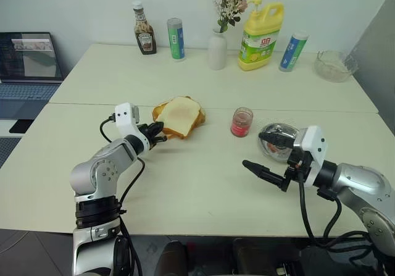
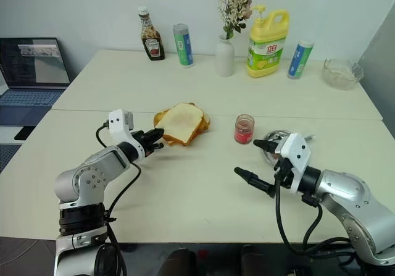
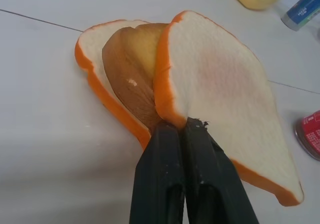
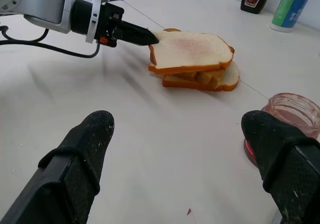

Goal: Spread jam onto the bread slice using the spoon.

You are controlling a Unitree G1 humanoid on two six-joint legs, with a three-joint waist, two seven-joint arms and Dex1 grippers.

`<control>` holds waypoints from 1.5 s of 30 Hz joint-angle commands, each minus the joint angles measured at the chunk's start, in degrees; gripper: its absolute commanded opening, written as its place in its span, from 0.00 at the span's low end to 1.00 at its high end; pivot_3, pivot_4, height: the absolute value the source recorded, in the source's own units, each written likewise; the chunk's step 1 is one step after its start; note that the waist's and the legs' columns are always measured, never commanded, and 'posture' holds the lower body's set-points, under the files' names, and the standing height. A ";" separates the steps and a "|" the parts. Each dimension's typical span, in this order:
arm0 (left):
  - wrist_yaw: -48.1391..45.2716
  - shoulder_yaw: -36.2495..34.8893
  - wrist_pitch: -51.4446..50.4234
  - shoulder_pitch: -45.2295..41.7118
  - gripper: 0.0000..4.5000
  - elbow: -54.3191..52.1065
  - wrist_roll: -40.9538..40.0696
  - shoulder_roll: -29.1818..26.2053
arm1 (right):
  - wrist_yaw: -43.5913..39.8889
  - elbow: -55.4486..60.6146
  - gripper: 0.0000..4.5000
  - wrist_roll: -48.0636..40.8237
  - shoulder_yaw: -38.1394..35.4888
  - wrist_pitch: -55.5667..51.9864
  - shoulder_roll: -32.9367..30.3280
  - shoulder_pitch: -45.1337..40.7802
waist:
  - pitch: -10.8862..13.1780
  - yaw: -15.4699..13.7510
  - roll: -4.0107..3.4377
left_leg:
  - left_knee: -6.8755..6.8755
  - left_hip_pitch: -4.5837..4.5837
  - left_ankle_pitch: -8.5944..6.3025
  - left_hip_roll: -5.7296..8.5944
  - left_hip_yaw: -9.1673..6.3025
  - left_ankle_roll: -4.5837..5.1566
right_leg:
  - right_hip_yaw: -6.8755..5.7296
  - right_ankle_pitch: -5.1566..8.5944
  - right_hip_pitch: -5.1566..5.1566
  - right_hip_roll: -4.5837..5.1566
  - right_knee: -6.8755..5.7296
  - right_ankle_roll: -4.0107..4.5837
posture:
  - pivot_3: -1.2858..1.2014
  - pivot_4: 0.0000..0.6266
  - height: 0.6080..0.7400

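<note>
I need to open my left gripper and take the corner deeper [image 1: 170, 125] before I carry the bread slice off the stack, as it pinches only the tip of the slice's corner.
The bread slice [image 1: 179, 114], pale with a faint pink centre, lies on top of a small stack of toasted slices [image 4: 200, 77] at the table's middle. My left gripper [image 3: 186, 126] is shut on the near corner of that top slice [image 3: 215, 78]. To the right of the stack stands the small glass jam jar [image 1: 242, 122]. Right of the jar sits a steel dish [image 1: 279, 141]. A slim silver handle, apparently the spoon [image 2: 307, 138], pokes past its far rim. My right gripper [image 1: 254, 150] hovers open in front of the dish, holding nothing.
Along the table's back edge stand a ketchup bottle [image 1: 144, 36], a green can [image 1: 176, 39], a white vase [image 1: 217, 50], a yellow jug [image 1: 261, 35], a blue can [image 1: 292, 50] and a glass bowl [image 1: 335, 65]. A laptop [image 1: 28, 60] sits far left.
</note>
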State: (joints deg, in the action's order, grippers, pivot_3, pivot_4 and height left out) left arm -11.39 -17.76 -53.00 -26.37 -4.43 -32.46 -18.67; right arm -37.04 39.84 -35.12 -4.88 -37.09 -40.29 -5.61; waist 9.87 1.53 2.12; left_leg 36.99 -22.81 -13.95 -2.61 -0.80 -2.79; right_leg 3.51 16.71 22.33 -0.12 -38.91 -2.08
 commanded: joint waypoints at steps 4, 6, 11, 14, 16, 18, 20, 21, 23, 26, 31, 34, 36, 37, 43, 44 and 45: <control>-1.96 2.59 8.84 2.01 0.01 -4.58 5.09 -2.80 | 0.36 1.70 1.00 -0.89 -0.65 -0.54 -0.13 -1.75 | 0.00 0.02 0.00 | -0.01 0.01 0.00 -0.01 0.00 0.00 | 0.01 -0.02 0.01 0.00 0.00 0.03 | 0.52 0.24 1.00; -3.36 5.07 13.18 3.16 0.01 -5.24 8.64 -4.65 | 0.28 1.56 1.00 -0.91 -0.61 -0.68 -0.07 -2.04 | 0.00 0.04 -0.01 | -0.01 0.01 0.00 -0.01 0.00 0.00 | 0.00 -0.01 0.01 0.00 0.00 0.04 | 0.52 0.24 1.00; -3.49 7.51 17.75 4.89 0.01 -5.89 12.51 -5.46 | 0.17 0.96 1.00 -0.88 -0.24 -0.86 0.23 -2.59 | 0.02 0.09 -0.03 | -0.02 0.01 0.00 -0.01 0.04 0.00 | 0.05 -0.01 0.01 0.00 0.02 0.05 | 0.52 0.24 1.00; -3.46 7.01 17.88 4.66 0.01 -4.84 12.19 -4.25 | 0.09 0.68 1.00 -0.86 -0.13 -0.93 0.35 -2.88 | 0.02 0.10 -0.02 | -0.02 0.00 0.00 -0.01 0.04 0.00 | 0.04 -0.01 0.01 0.01 0.02 0.04 | 0.52 0.24 1.00; -2.91 7.14 17.95 3.98 0.01 -3.82 13.10 -3.95 | -0.03 0.51 1.00 -0.80 -0.11 -0.83 0.32 -2.96 | 0.02 0.09 -0.02 | -0.01 -0.01 0.00 -0.01 0.03 0.00 | 0.04 -0.01 0.01 0.01 0.02 0.03 | 0.52 0.24 1.00; -2.84 7.14 17.62 3.42 0.01 -2.50 13.45 -3.96 | -0.06 0.36 1.00 -0.83 -0.05 -0.89 0.33 -3.13 | 0.02 0.09 -0.02 | -0.01 0.00 0.00 -0.01 0.02 0.00 | 0.03 -0.01 0.01 0.01 0.02 0.04 | 0.52 0.24 1.00; -3.51 7.51 18.05 3.14 0.10 -1.11 13.96 -4.32 | -0.09 0.23 1.00 -0.80 0.08 -0.92 0.35 -3.31 | 0.02 0.10 -0.02 | -0.01 0.00 0.00 -0.01 0.01 0.01 | 0.00 -0.01 0.01 0.00 0.01 0.03 | 0.52 0.24 1.00; -3.66 7.55 18.17 3.00 0.14 -0.70 14.13 -4.29 | -0.10 0.19 1.00 -0.82 0.12 -0.97 0.36 -3.38 | 0.02 0.09 -0.02 | -0.01 0.00 0.00 -0.01 0.02 0.01 | 0.01 -0.01 0.01 0.00 0.01 0.03 | 0.52 0.24 1.00; -3.80 7.81 18.46 2.78 0.28 -0.36 14.65 -4.38 | -0.05 0.18 1.00 -0.82 0.14 -1.03 0.36 -3.43 | 0.02 0.09 -0.02 | -0.01 0.00 0.00 -0.01 0.02 0.01 | 0.00 -0.01 0.01 0.00 0.01 0.04 | 0.52 0.24 1.00; -3.82 7.85 18.35 3.15 0.42 -1.01 14.96 -4.38 | 0.22 0.23 1.00 -0.88 0.03 -1.17 0.47 -3.35 | 0.02 0.09 -0.02 | -0.01 -0.01 0.00 -0.01 0.02 0.01 | 0.00 -0.01 0.01 0.01 0.02 0.04 | 0.52 0.24 1.00; -3.37 7.63 19.00 3.66 0.42 -1.87 15.48 -3.87 | 0.33 0.22 1.00 -0.81 0.05 -1.21 0.67 -3.17 | 0.02 0.09 -0.02 | -0.01 -0.01 0.00 -0.01 0.01 0.01 | 0.00 -0.01 0.01 0.01 0.02 0.04 | 0.52 0.24 1.00; -3.29 7.07 18.62 3.02 0.42 -1.38 14.77 -3.23 | 0.38 0.10 1.00 -0.76 0.17 -1.30 0.81 -3.35 | 0.02 0.09 -0.02 | -0.02 -0.01 0.00 -0.01 0.01 0.01 | 0.00 -0.01 0.01 0.01 0.02 0.03 | 0.52 0.24 1.00; -2.76 5.78 17.69 2.41 0.42 -0.74 13.57 -2.50 | 0.29 0.08 1.00 -0.75 0.06 -1.26 0.83 -3.28 | 0.02 0.09 -0.02 | -0.01 -0.01 0.00 -0.01 0.01 0.00 | 0.00 -0.01 0.01 0.01 0.02 0.04 | 0.52 0.24 1.00; -2.55 5.31 17.47 2.19 0.42 -0.54 13.24 -2.22 | 0.24 0.06 1.00 -0.74 -0.01 -1.23 0.82 -3.21 | 0.02 0.09 -0.02 | -0.01 -0.01 0.00 -0.01 0.01 0.01 | 0.00 -0.01 0.01 0.01 0.01 0.03 | 0.52 0.24 1.00; -1.30 2.80 15.85 0.29 0.09 -0.24 11.34 -0.32 | 0.08 -0.03 1.00 -0.56 -0.15 -0.84 0.84 -2.71 | 0.02 0.09 -0.02 | -0.01 -0.01 0.00 -0.01 0.00 0.01 | -0.01 -0.01 0.01 0.01 0.01 0.03 | 0.52 0.24 1.00; -1.28 2.67 15.59 0.11 0.01 -0.54 11.02 -0.15 | 0.08 0.00 1.00 -0.50 -0.18 -0.71 0.89 -2.50 | 0.02 0.09 -0.02 | -0.01 -0.02 0.00 -0.01 0.00 0.01 | -0.01 -0.01 0.01 0.01 0.01 0.03 | 0.52 0.24 1.00; -1.39 2.63 15.40 0.09 0.00 -0.89 10.78 -0.08 | 0.08 0.04 1.00 -0.46 -0.19 -0.62 0.92 -2.32 | 0.02 0.09 -0.02 | -0.01 -0.02 0.00 0.00 0.00 0.00 | -0.01 -0.01 0.01 0.01 0.01 0.03 | 0.52 0.24 1.00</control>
State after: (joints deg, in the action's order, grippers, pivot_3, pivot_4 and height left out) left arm -12.95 -14.37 -37.42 -25.07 -3.65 -20.45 -18.71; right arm -37.09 38.81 -35.20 -4.27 -38.59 -39.52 -7.85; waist 9.89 1.61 2.10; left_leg 36.98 -22.83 -13.95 -2.61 -0.80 -2.78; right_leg 3.49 16.70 22.33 -0.11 -38.89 -2.05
